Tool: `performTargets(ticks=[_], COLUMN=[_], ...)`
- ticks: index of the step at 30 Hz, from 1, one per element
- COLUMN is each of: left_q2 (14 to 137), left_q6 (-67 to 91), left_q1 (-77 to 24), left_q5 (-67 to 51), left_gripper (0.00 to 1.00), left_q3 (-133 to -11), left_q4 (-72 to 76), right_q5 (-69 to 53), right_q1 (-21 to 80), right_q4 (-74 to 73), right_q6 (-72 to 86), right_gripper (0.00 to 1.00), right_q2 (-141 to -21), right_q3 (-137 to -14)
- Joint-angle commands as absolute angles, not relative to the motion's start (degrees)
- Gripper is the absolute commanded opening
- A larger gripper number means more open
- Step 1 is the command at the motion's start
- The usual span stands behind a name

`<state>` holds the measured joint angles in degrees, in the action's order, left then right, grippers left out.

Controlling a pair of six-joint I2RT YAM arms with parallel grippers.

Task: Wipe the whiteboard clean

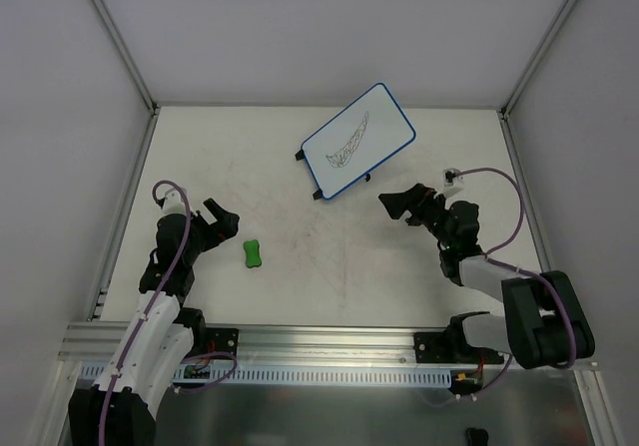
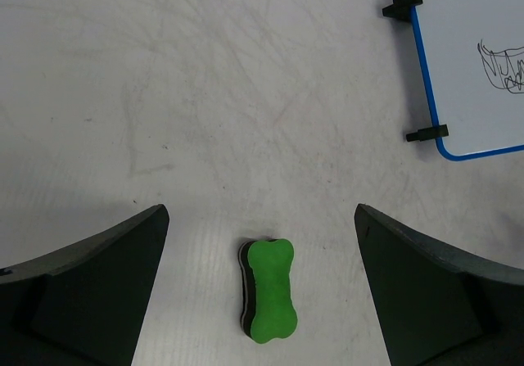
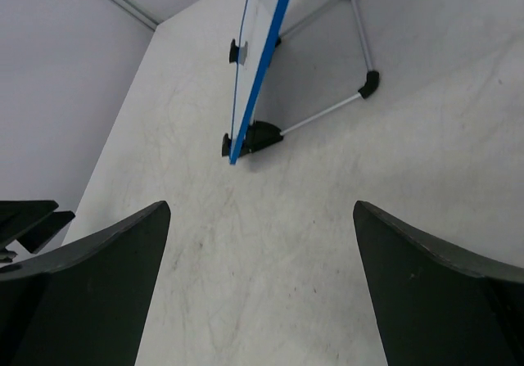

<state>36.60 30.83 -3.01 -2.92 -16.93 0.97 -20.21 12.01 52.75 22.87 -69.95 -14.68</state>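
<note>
The robot's left gripper will next go to the green eraser's narrow middle [image 1: 252, 253] [image 2: 271, 289], between its wider ends, and close there.
The whiteboard [image 1: 357, 140], white with a blue frame, black feet and a black scribble, stands tilted at the back right of the table. It shows at the top right of the left wrist view [image 2: 475, 63] and edge-on in the right wrist view [image 3: 260, 63]. A green bone-shaped eraser [image 1: 253, 253] lies flat on the table, also in the left wrist view [image 2: 270, 291]. My left gripper [image 1: 226, 219] is open, above and just left of the eraser, which lies between its jaws in its wrist view. My right gripper [image 1: 397, 205] is open and empty, just in front of the whiteboard.
A metal wire stand [image 3: 360, 63] props the whiteboard from behind. White walls enclose the table on the left, back and right. An aluminium rail [image 1: 329, 341] runs along the near edge by the arm bases.
</note>
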Motion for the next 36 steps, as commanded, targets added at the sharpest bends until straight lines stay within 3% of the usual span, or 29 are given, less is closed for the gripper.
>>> performTargets(ticks=[1,9,17,29,31,33,36], left_q2=[36.21,38.32,38.50,39.46,39.46,39.55,39.81], left_q6=[30.06,30.32,30.41,31.46,32.25,33.91,35.94], left_q1=[-3.16,-3.16,-3.16,-3.34,-4.21,-6.14,-9.22], left_q5=[-4.31,-4.22,-4.04,-2.55,-1.07,-0.36,2.98], left_gripper=[0.99,0.99,0.99,0.99,0.99,0.99,0.99], left_q3=[-17.32,-17.75,-17.67,-17.93,-18.45,-19.42,-22.23], left_q4=[1.67,1.67,1.67,0.89,0.09,-3.67,-10.42], right_q5=[-17.84,-19.77,-16.19,-7.21,-6.77,-6.15,-6.42], right_q1=[12.66,12.92,14.06,18.19,18.28,18.37,18.46], right_q4=[64.33,76.28,77.08,84.73,84.64,84.73,85.16], right_q6=[21.36,24.52,27.42,31.03,30.33,30.15,30.06], right_gripper=[0.99,0.97,0.92,0.68,0.58,0.50,0.48], right_q2=[-76.26,-90.51,-98.78,-105.91,-105.82,-105.91,-106.26], right_q3=[-20.20,-30.31,-37.87,-38.32,-38.23,-38.14,-38.41])
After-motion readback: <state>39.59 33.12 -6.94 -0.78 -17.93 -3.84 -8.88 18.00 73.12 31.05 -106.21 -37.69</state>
